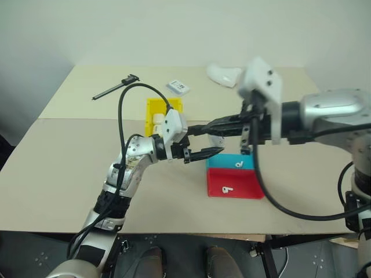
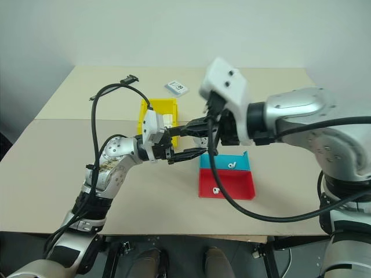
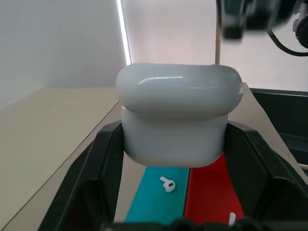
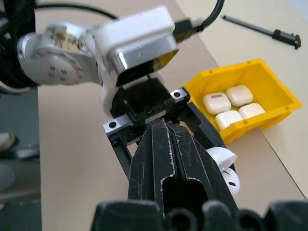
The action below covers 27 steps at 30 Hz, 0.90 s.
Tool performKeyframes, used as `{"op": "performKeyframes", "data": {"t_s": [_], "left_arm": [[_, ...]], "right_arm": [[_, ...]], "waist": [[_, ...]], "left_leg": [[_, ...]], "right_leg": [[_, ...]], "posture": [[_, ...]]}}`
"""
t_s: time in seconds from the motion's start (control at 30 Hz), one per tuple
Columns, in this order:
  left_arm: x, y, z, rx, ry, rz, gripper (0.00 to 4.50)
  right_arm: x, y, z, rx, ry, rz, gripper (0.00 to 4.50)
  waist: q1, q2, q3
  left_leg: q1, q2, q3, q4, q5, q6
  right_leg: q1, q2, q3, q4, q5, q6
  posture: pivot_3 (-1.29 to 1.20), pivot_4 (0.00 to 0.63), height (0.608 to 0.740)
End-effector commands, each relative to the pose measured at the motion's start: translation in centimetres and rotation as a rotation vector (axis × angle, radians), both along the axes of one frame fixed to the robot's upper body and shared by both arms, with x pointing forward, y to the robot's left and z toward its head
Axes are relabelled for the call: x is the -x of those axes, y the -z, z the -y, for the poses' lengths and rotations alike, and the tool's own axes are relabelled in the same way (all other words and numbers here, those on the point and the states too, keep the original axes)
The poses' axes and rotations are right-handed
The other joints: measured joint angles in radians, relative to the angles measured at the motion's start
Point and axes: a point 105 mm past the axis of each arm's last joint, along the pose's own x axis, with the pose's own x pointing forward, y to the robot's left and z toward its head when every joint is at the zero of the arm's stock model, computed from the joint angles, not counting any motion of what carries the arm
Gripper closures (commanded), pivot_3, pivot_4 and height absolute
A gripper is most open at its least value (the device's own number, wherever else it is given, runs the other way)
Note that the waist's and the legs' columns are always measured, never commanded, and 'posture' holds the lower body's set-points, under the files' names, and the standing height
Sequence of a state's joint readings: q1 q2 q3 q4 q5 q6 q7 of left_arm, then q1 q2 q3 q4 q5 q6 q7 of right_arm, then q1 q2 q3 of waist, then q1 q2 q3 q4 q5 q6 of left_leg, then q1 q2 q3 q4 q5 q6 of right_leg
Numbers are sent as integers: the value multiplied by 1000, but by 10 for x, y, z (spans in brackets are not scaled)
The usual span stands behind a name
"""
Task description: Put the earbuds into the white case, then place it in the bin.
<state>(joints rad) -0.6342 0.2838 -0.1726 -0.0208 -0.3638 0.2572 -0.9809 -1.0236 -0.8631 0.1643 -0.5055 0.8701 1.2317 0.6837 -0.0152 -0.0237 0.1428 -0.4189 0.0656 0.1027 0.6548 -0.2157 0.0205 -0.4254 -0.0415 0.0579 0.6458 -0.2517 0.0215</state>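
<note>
The robot's left gripper will release the white case among the other cases inside the yellow bin (image 1: 166,124). The white case is held above the trays now.
My left gripper (image 3: 173,144) is shut on the white case (image 3: 178,113), holding it above the trays; the lid looks wider than the body. One of the earbuds (image 1: 238,164) lies in the teal tray (image 1: 223,163), the other (image 1: 226,189) in the red tray (image 1: 243,186). My right gripper (image 4: 161,126) is shut with nothing visible between its fingers. Its tips sit just above the left gripper (image 1: 203,154), beside the case (image 4: 219,157). The yellow bin (image 1: 155,106) stands behind the left gripper and holds several white cases (image 4: 228,103).
A black pen-like tool (image 1: 116,87), a white-and-blue card box (image 1: 178,87) and a white curved piece (image 1: 223,74) lie at the back of the table. The table's front edge runs close below the red tray.
</note>
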Motion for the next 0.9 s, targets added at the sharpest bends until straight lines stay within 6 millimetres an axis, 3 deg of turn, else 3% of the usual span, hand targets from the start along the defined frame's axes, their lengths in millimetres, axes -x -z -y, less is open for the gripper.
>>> {"op": "performKeyframes", "data": {"t_s": [0.03,0.23,0.43,0.53,0.6,0.67,0.87,0.9], "left_arm": [[3,-15,-2,32,-13,66,1708],[5,-20,-20,89,-80,79,1708],[-6,-27,-44,159,-261,87,1708],[-27,-28,-52,170,-425,74,1708],[-58,-25,-66,178,-701,105,1708],[-74,-24,-74,201,-872,143,1708],[-102,-4,-80,176,-1045,86,1708],[-106,0,-77,152,-1038,67,1358]], "right_arm": [[-5,-5,3,61,1,82,4482],[-19,-2,19,97,75,91,4482],[-23,-21,36,-106,138,134,4482],[-27,-18,44,-160,188,176,4482],[-28,2,48,-174,227,132,4482],[-30,15,48,-189,262,114,4482],[-38,29,43,-266,361,101,4482],[-38,30,42,-274,366,101,4498]], "waist": [[1,0,0],[-1,0,0],[3,0,0],[4,0,0],[13,0,0],[16,0,0],[9,0,0],[9,0,0]], "left_leg": [[-1,0,0,0,0,0],[-3,0,0,1,0,0],[-3,1,-1,1,0,0],[-3,0,-3,2,0,0],[-3,-1,-5,3,0,0],[-3,-1,-6,4,0,0],[-4,-1,-7,4,0,0],[-4,-1,-7,4,0,0]], "right_leg": [[-1,0,0,0,0,0],[-3,0,-1,0,0,0],[-2,-1,-2,1,0,0],[0,-1,-3,0,0,0],[1,-1,-5,0,0,0],[2,-1,-6,0,1,1],[1,-1,-6,1,1,1],[0,-1,-6,0,1,1]], "posture": [[0,150,740],[0,150,740],[0,150,740],[0,150,740],[0,150,740],[0,150,740],[0,150,740],[0,150,740]]}}
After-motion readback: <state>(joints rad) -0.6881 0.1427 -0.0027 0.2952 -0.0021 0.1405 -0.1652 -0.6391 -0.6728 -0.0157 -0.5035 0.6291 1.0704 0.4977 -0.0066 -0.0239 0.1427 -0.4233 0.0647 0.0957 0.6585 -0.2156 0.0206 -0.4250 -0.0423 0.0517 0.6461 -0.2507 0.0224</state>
